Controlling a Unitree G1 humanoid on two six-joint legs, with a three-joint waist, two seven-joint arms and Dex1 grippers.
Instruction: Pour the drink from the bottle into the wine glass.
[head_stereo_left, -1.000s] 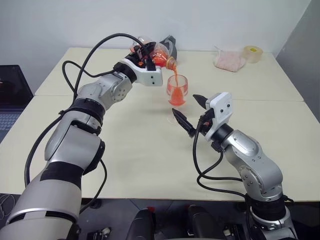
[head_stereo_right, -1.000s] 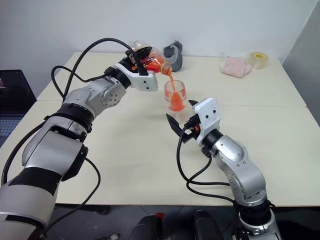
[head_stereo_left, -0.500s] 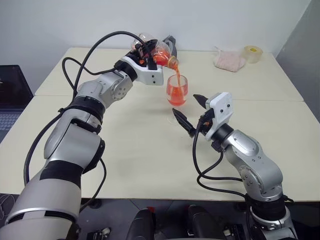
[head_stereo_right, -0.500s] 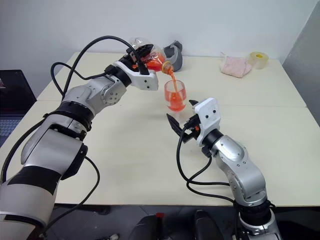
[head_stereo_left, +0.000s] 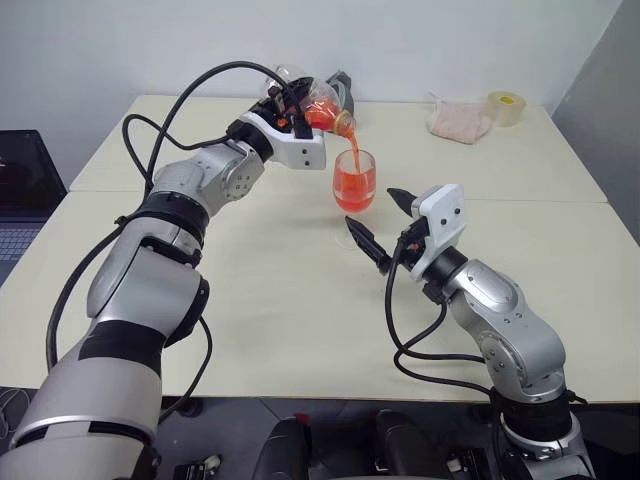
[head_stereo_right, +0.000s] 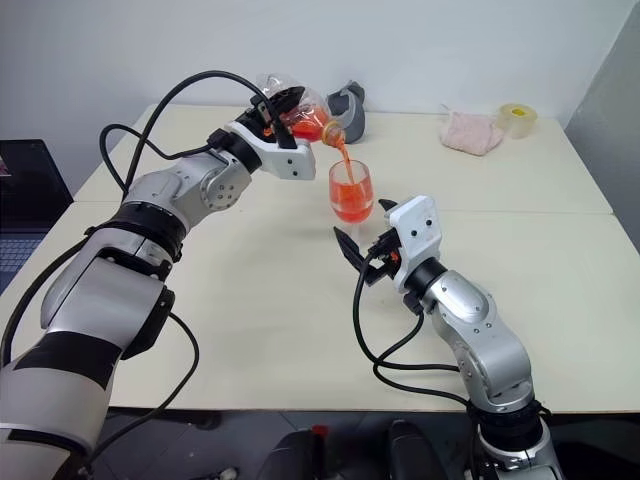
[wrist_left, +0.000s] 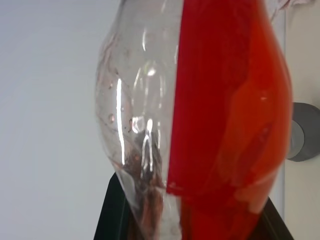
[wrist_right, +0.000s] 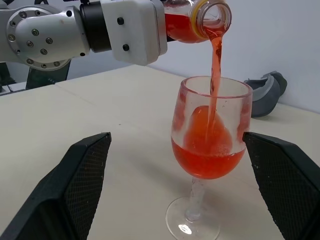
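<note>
The left gripper needs to release the clear bottle near the seam of the table, on the laptop side of the wine glass (head_stereo_left: 240, 222).
My left gripper (head_stereo_left: 293, 112) is shut on the clear bottle (head_stereo_left: 320, 108), holding it tipped mouth-down above the wine glass (head_stereo_left: 355, 182). A thin stream of red drink (wrist_right: 216, 60) falls from the bottle's mouth into the bowl. The glass stands upright on the table with red drink (wrist_right: 207, 160) filling its lower bowl. In the left wrist view the bottle (wrist_left: 200, 115) shows half red liquid, half empty. My right gripper (head_stereo_left: 370, 210) hovers open just in front of the glass, a finger on either side and apart from it.
At the table's back edge lie a grey object (head_stereo_left: 340, 88), a pink cloth (head_stereo_left: 458, 122) and a roll of tape (head_stereo_left: 507, 106). A laptop (head_stereo_left: 20, 190) sits off the table's left side. A seam (head_stereo_left: 540, 200) crosses the cream table.
The red drink has risen in the wine glass as the stream kept falling. The bottle has tipped slightly further. Both arms stayed in place.
</note>
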